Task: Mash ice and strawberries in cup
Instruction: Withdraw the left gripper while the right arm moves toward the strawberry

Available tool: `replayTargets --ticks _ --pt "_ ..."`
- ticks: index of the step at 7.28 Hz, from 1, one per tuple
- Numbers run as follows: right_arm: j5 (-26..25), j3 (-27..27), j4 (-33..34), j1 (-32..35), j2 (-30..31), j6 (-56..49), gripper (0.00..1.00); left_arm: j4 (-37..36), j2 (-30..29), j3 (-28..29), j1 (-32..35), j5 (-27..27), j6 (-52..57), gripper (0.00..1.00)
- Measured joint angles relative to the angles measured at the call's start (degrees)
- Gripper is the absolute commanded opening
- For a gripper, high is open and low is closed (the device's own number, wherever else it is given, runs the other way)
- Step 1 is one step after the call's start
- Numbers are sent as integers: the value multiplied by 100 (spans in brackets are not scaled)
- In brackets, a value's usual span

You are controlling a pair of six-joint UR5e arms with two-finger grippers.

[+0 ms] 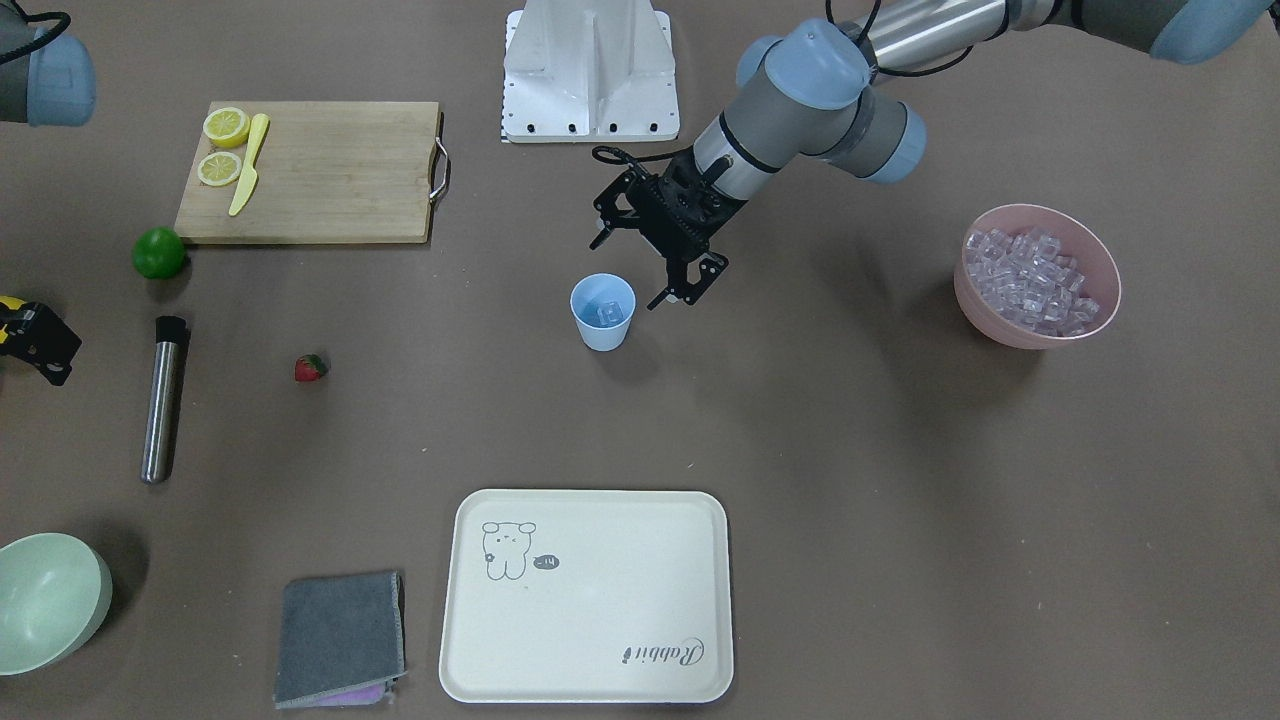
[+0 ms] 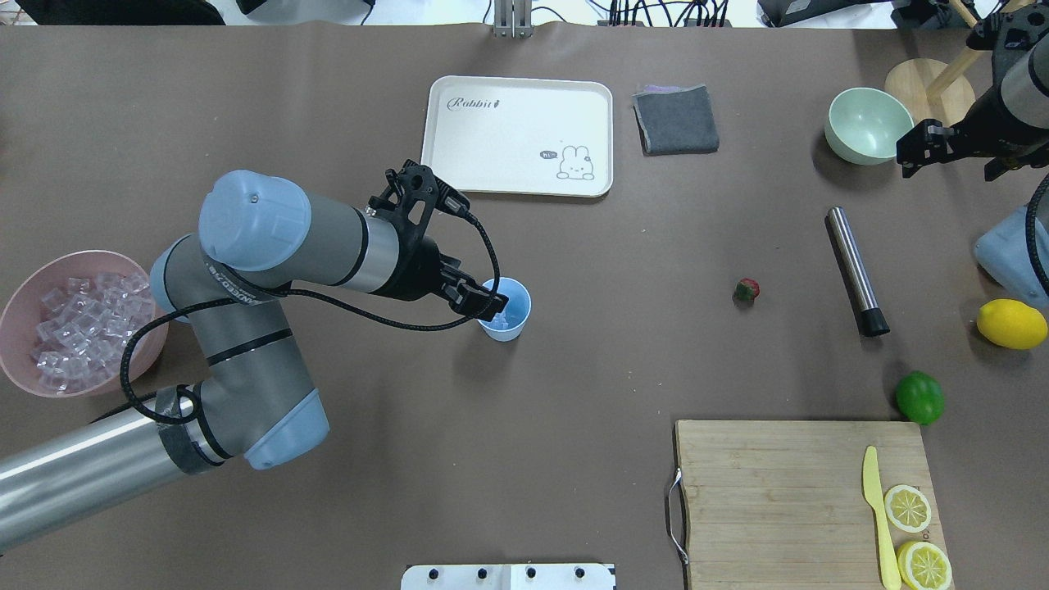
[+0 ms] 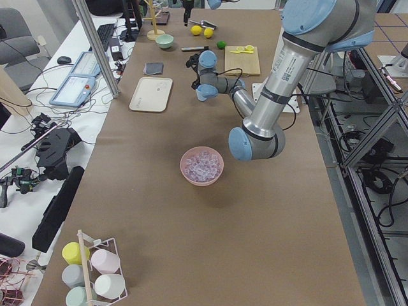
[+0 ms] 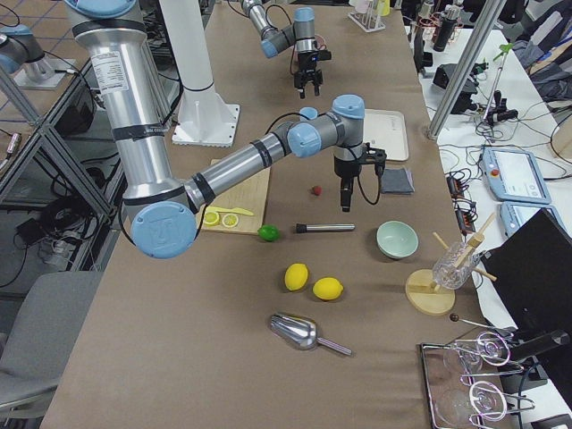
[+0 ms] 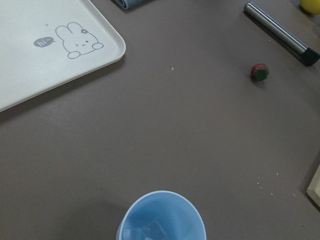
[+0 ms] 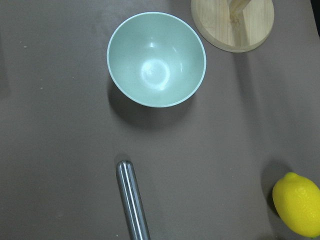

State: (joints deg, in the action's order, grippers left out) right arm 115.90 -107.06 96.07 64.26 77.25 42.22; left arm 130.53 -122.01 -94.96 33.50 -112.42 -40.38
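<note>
My right gripper grips the leafy end (image 1: 317,362) of the strawberry that lies near the steel muddler next.
The light-blue cup (image 1: 603,325) stands upright at mid-table, with ice cubes (image 1: 607,313) inside. It also shows in the left wrist view (image 5: 162,215). My left gripper (image 1: 685,285) is open and empty, and hovers at the cup's rim on the pink bowl's side (image 2: 488,305). More ice cubes (image 1: 1030,280) fill the pink bowl (image 1: 1000,325). The strawberry (image 1: 311,368) lies alone on the table, well away from the cup. My right gripper (image 2: 911,152) hangs above the table beside the pale green bowl (image 2: 869,127). It looks open and empty.
A steel muddler (image 1: 162,400) lies near the strawberry. A lime (image 1: 159,252) sits by a cutting board (image 1: 330,180) that holds lemon halves and a yellow knife. A cream tray (image 1: 590,600) and a grey cloth (image 1: 340,635) lie on the operators' side. A whole lemon (image 2: 1010,323) is nearby.
</note>
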Motion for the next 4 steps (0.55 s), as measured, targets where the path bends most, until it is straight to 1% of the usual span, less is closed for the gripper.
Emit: replayTargets --ticks 1,2,4 --pt "14 -7 0 -5 -14 -1 100 -26 172 -30 236 -107 72 97" --pt "28 -38 0 -18 -36 -7 100 -102 340 -35 604 -387 298 97" --pt "90 -213 2 -53 -55 -6 100 -576 546 -79 1589 -1334 901 96"
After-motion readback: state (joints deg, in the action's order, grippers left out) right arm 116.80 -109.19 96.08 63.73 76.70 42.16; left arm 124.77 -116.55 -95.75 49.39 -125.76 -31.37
